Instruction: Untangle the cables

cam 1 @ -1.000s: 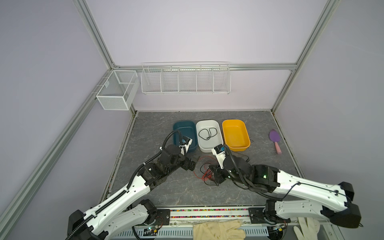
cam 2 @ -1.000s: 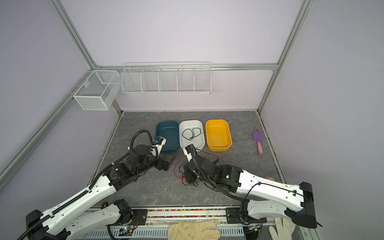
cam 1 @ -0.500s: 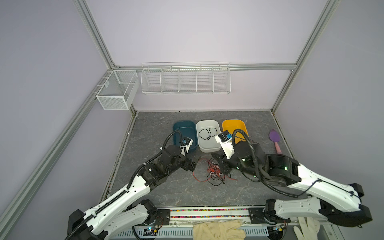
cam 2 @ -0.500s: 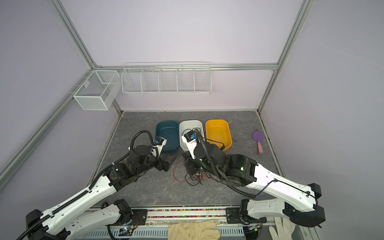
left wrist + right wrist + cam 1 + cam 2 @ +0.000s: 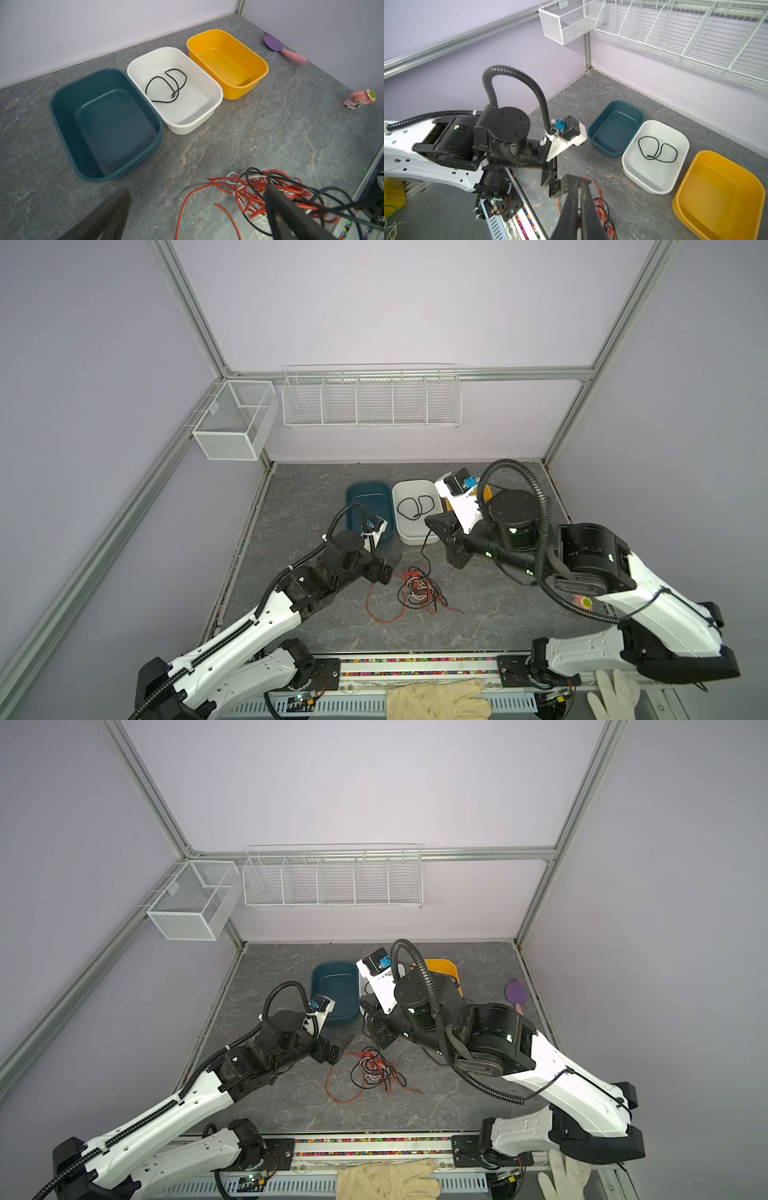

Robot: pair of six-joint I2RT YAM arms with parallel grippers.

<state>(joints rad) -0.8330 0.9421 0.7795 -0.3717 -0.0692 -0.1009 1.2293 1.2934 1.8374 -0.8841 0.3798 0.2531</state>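
Observation:
The robot's left gripper should next go to the black cable's loop (image 5: 406,576) (image 5: 248,174) at the edge of the tangle on the dark blue bin's side and close there.
A tangle of red-orange, black and white cables (image 5: 417,589) (image 5: 376,1069) lies mid-table. One thin black cable (image 5: 422,549) rises from it to my right gripper (image 5: 432,524) (image 5: 579,182), which is shut on it and held above the table by the white bin (image 5: 409,536). A second black cable (image 5: 166,86) lies coiled inside that bin. My left gripper (image 5: 390,568) (image 5: 195,207) stands open at the tangle's left edge. In the left wrist view one of its fingers (image 5: 286,207) overlaps the wires and nothing sits between the jaws.
A dark blue bin (image 5: 370,506) and a yellow bin (image 5: 440,969) flank the white one. A purple scoop (image 5: 515,992) and a pink figurine (image 5: 361,98) lie at the right. Wire baskets (image 5: 370,398) hang on the back wall, and gloves (image 5: 436,699) lie at the front rail.
My right arm has risen and swung back toward the bins, drawing a black cable up out of the tangle. The left arm has stayed put with its jaws open.

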